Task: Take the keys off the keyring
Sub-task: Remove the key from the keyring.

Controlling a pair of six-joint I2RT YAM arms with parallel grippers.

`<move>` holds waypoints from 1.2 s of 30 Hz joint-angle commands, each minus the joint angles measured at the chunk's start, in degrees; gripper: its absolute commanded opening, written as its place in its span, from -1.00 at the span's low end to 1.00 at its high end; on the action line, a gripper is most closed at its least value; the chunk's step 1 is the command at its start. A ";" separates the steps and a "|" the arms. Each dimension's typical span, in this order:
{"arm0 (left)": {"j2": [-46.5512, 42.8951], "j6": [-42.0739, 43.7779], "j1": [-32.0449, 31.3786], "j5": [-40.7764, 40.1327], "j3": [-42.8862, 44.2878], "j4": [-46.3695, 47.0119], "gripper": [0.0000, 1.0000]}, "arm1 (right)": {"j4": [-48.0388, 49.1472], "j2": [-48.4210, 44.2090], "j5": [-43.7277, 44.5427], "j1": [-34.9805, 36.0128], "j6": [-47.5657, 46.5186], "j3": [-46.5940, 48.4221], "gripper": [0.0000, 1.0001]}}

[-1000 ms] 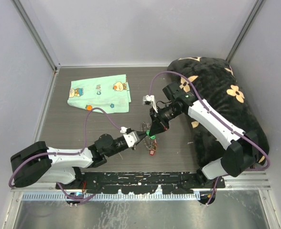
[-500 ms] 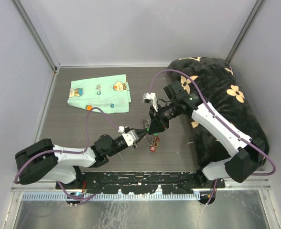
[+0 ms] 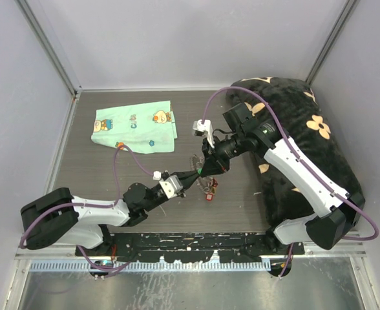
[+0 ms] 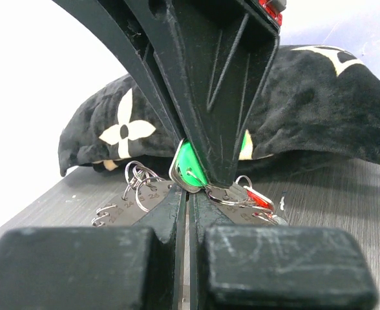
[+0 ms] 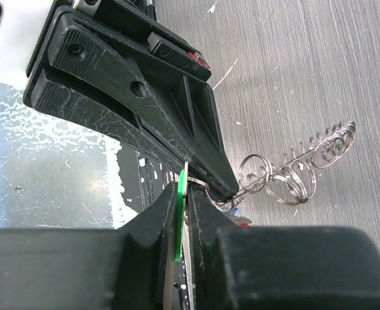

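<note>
The left gripper's fingers crowd the green-headed key at its small ring, so the robot's right gripper needs to let go of the key and take the keyring (image 3: 196, 161), to free the left gripper.
The keyring (image 3: 196, 161) is a flat, numbered metal plate fringed with small rings, held just above the table's middle. My left gripper (image 3: 188, 179) is shut on the keyring's near side; in the left wrist view its jaws (image 4: 189, 197) stand pressed together. My right gripper (image 3: 205, 170) comes down from above and is shut on a green-headed key (image 5: 179, 213) that still hangs from a small ring. The same green key (image 4: 190, 169) shows in the left wrist view. A red-headed key (image 3: 209, 197) dangles below the keyring.
A mint-green printed cloth (image 3: 135, 129) lies flat at the back left. A big black cushion with tan flowers (image 3: 306, 142) fills the right side, close behind the right arm. Metal rails run along the near edge.
The right gripper has lifted and drawn back a little with the green key. The left gripper has tilted up after it, and the keyring has risen with them.
</note>
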 commanded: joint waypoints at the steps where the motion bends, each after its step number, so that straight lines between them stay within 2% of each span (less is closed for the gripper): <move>1: -1.95 1.28 0.31 0.60 3.37 5.45 -1.00 | -1.67 -1.54 -4.48 1.52 0.00 3.64 -0.81; 3: -2.07 1.15 0.31 1.23 3.53 4.48 -1.00 | -1.23 -1.51 -3.02 1.52 0.08 4.17 -0.97; 6: -2.07 0.98 0.24 2.17 3.70 3.78 -1.00 | -1.17 -1.42 -1.09 1.52 0.24 5.59 -0.99; 11: -2.08 1.39 0.29 2.29 3.74 3.61 -1.00 | -2.30 -1.34 -3.35 1.46 0.22 7.51 -0.97; 16: -2.07 1.71 0.29 1.83 3.77 4.76 -1.00 | -3.03 -1.70 -3.41 1.80 -0.77 4.98 -0.77; 23: -1.58 1.49 0.32 2.18 3.80 7.60 -1.00 | -5.23 -3.59 0.43 3.03 -4.88 4.75 -0.36; 32: -1.94 1.89 0.30 3.17 4.11 7.83 -1.00 | -9.28 -4.62 2.81 5.69 -9.90 7.39 -0.14; 36: -2.08 2.02 0.32 3.39 4.28 7.83 -1.00 | -10.06 -4.76 6.03 7.41 -11.67 8.11 -0.12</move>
